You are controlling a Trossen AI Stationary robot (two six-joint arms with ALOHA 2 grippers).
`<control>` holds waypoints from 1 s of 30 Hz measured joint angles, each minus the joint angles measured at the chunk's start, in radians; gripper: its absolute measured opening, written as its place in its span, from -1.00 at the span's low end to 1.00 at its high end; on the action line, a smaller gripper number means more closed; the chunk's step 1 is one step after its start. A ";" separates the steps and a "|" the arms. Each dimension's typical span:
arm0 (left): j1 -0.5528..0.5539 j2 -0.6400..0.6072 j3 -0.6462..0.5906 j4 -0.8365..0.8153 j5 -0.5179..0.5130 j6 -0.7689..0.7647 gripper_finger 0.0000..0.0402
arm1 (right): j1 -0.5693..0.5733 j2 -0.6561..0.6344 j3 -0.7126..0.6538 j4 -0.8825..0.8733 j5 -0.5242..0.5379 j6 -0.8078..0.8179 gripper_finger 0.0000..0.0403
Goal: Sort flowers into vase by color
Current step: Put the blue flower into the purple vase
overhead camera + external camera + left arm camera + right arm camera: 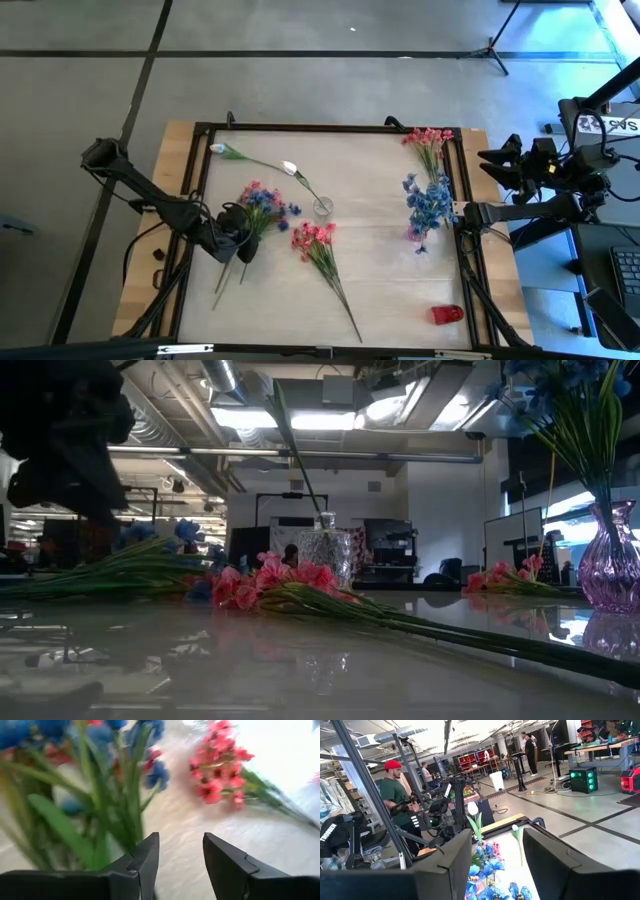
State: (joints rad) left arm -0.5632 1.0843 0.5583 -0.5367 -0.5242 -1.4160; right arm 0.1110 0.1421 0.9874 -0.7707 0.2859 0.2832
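Observation:
The green stems of the blue flowers lie outside the left gripper's open fingers, so that gripper should move over and close around the bundle (120, 820) before lifting.
A mixed bunch of blue and pink flowers (262, 203) lies on the table's left part, with its stems toward the near edge. My left gripper (237, 238) stands open over those stems; in the left wrist view the green stems (107, 827) lie just beside one finger (146, 857), with nothing between the fingers. A pink bunch (314, 240) lies mid-table. A white flower (290, 168) leans in a small clear vase (322, 207), and another white flower (218, 150) lies at the far left. Blue flowers (430, 198) stand in a purple vase (612, 570). My right gripper (497, 865) waits open at the right edge.
More pink flowers (428, 140) lie at the far right corner. A red object (447, 314) sits near the near right corner. A black frame (300, 127) runs around the table. People stand in the room beyond, seen in the right wrist view.

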 joint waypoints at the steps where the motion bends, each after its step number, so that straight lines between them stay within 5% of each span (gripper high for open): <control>1: 0.000 0.000 0.000 -0.030 0.001 -0.012 -0.24 | 0.000 0.000 0.000 -0.005 0.000 0.000 -0.13; 12: 0.000 0.144 0.000 -0.098 -0.012 -0.098 -0.22 | 0.000 0.000 0.000 -0.020 -0.001 0.000 -0.13; 24: 0.013 0.272 0.000 0.056 -0.018 -0.055 -0.22 | 0.000 0.000 0.000 -0.018 -0.008 0.010 -0.13; 30: 0.038 0.286 -0.001 0.069 -0.019 -0.044 -0.45 | 0.000 0.000 0.000 -0.017 -0.008 0.011 -0.13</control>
State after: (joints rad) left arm -0.5253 1.3705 0.5576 -0.4675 -0.5429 -1.4603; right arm 0.1109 0.1421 0.9874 -0.7877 0.2775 0.2943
